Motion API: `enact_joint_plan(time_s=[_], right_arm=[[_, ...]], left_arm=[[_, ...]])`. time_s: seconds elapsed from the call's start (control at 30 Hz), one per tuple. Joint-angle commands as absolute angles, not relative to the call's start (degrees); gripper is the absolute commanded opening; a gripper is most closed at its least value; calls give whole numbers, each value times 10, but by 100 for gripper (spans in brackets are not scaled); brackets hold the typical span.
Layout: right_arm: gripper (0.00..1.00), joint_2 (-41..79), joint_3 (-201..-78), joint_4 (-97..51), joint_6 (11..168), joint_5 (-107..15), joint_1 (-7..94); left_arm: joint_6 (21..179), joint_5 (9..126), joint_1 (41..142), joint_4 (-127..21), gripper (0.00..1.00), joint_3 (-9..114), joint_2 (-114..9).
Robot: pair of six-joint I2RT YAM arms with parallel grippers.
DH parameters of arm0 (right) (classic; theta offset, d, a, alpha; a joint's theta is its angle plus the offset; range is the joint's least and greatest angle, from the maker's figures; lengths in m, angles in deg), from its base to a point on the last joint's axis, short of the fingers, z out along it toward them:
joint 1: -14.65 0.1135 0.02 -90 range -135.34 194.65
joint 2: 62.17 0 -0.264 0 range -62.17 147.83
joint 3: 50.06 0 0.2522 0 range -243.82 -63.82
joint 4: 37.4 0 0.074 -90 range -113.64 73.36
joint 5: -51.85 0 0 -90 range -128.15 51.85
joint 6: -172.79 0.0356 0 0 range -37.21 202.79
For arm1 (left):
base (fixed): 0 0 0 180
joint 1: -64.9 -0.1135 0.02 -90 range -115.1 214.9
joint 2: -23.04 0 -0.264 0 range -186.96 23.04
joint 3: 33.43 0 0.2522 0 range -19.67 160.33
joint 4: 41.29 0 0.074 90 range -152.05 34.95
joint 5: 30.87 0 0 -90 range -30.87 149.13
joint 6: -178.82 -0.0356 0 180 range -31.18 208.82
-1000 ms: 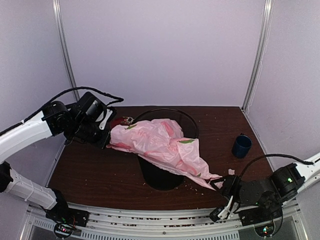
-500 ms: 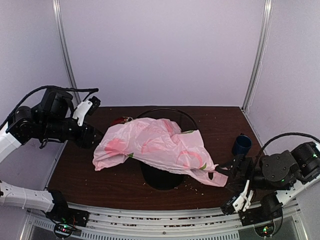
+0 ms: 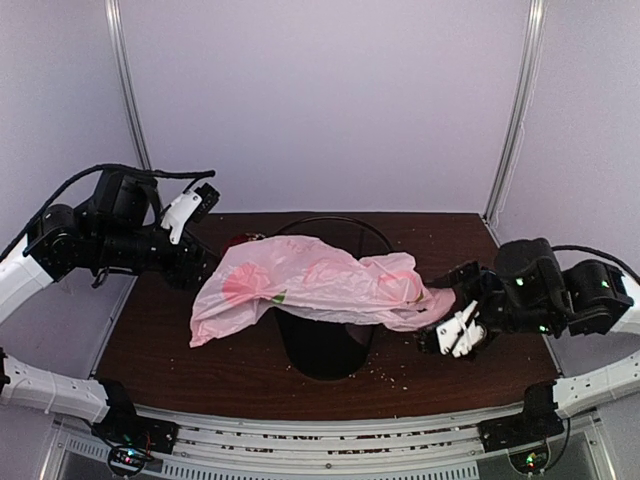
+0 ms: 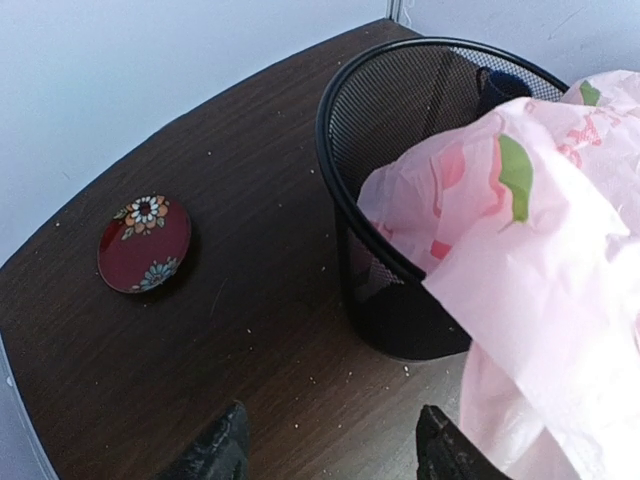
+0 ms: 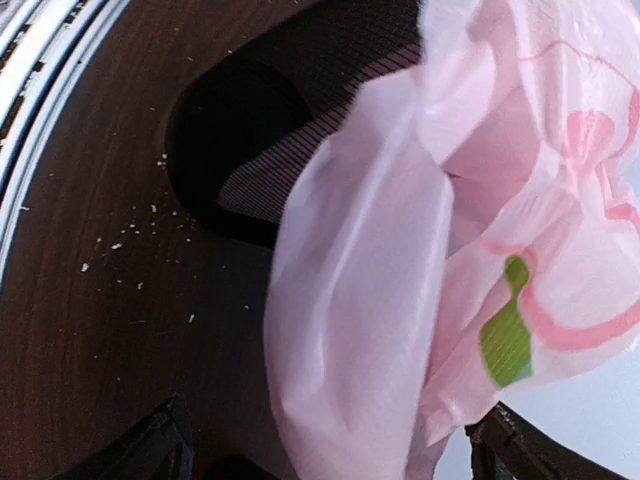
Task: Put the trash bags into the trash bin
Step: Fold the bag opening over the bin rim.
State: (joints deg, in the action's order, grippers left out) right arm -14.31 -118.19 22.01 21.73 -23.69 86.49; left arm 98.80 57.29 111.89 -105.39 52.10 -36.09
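Note:
The pale-pink trash bag has a back edge of the loose end point(image 3: 409, 261), and my right gripper should go there next and close on it.
The pale-pink trash bag point(image 3: 310, 285) with red round prints lies draped across the top of the black wire-mesh trash bin point(image 3: 322, 352). It hangs over both sides, and part of it sags inside the bin point(image 4: 400, 110). My left gripper point(image 3: 200, 268) is open just left of the bag's left end. In the left wrist view the left gripper point(image 4: 333, 428) has only bare table between its fingers, and the bag point(image 4: 540, 260) hangs beside the right one. My right gripper point(image 3: 440, 318) is raised at the bag's right end. It stands wide open point(image 5: 335, 440), with the bag's loose end point(image 5: 360, 330) hanging between the fingers, unpinched.
A small red plate point(image 4: 145, 243) with flower prints lies on the brown table left of the bin; the top view shows the plate point(image 3: 238, 241) behind the bag. Crumbs dot the table point(image 3: 150, 340). Pale walls close in the back and both sides.
My left gripper opened, let go of the bag and drew back to the left. The right arm rose from the near edge to the bag's right end and opened wide. The bag sagged over the bin.

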Motion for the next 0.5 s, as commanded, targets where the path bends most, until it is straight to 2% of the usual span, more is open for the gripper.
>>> enact_joint_plan(time_s=[0.0, 0.17, 0.3, 0.47], right_arm=[[96, -101, -1202, 131, 201, -352, 781], [97, -110, -1134, 90, 144, -326, 778], [100, -110, -1213, 171, 169, -366, 785], [100, -113, -1288, 253, 183, -342, 815]], left_arm=[[991, 566, 1120, -976, 59, 530, -354], [1000, 532, 1120, -973, 58, 534, -355], [997, 528, 1120, -993, 61, 568, -334], [969, 540, 1120, -1050, 67, 636, -339]])
